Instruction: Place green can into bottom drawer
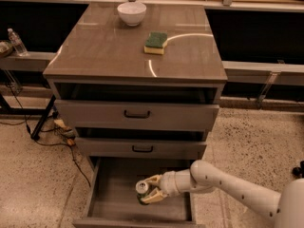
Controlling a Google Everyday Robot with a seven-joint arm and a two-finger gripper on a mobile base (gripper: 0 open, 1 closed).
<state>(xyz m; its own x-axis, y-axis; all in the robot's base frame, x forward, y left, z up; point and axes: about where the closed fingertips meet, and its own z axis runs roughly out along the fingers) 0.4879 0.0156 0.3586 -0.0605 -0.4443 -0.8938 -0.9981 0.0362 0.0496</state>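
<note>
The robot's gripper needs to release the green can upright on the middle of the bottom drawer's grey bottom (145,204).
The green can (142,192) stands upright with its silver top up, held between the tan fingers of my gripper (151,190). The gripper is shut on it and holds it inside the pulled-out bottom drawer (114,204), near the drawer's right middle, low over the grey floor. I cannot tell whether the can touches the floor. My white arm (223,180) reaches in from the lower right.
Two upper grey drawers with black handles (137,113) are slightly open above. On the cabinet top sit a white bowl (131,13) and a green-and-yellow sponge (156,42). Cables (61,129) lie on the floor at the left. A water bottle (17,42) stands far left.
</note>
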